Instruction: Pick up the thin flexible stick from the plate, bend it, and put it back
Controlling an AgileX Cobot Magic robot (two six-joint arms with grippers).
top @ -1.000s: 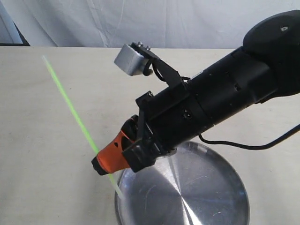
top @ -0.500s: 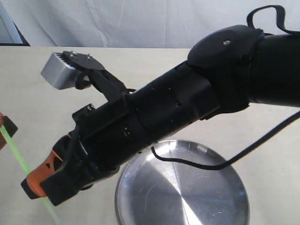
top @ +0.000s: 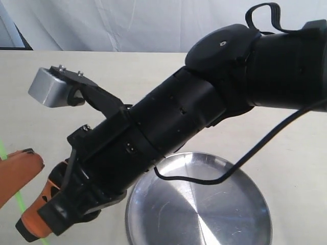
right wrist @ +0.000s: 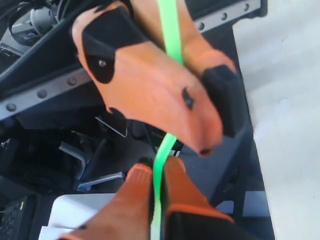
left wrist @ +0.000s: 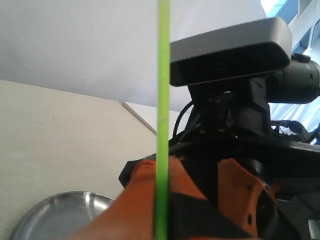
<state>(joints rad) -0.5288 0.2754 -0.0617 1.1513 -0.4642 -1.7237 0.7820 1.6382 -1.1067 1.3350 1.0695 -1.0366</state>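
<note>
I should open my right gripper and take the stick by its lower end [top: 45, 241], because it holds the stick too close to my left gripper.
The thin flexible stick [top: 3, 151] is off the plate [top: 214, 217] and held in the air at the far left of the exterior view. My right gripper [top: 25, 229] reaches across low on the left and is shut on the stick [right wrist: 162, 150], which runs straight up between its orange fingers [right wrist: 137, 200]. My left gripper [top: 28, 158] comes in from the left edge just above it. In the left wrist view the stick [left wrist: 162, 100] rises vertically between that gripper's fingers [left wrist: 135, 200], which close on it. In the right wrist view the left gripper [right wrist: 220, 135] sits right beyond my own fingertips.
The right arm's black body [top: 179, 122] and its grey wrist camera [top: 48, 88] span the table above the plate. A black cable [top: 245, 158] hangs over the plate's rim. A white cloth backdrop [top: 127, 25] stands behind the beige table [top: 301, 153].
The right arm has swung further left and down, carrying the stick off to the left edge. The left gripper has come into view from the left and now grips the stick above the right gripper.
</note>
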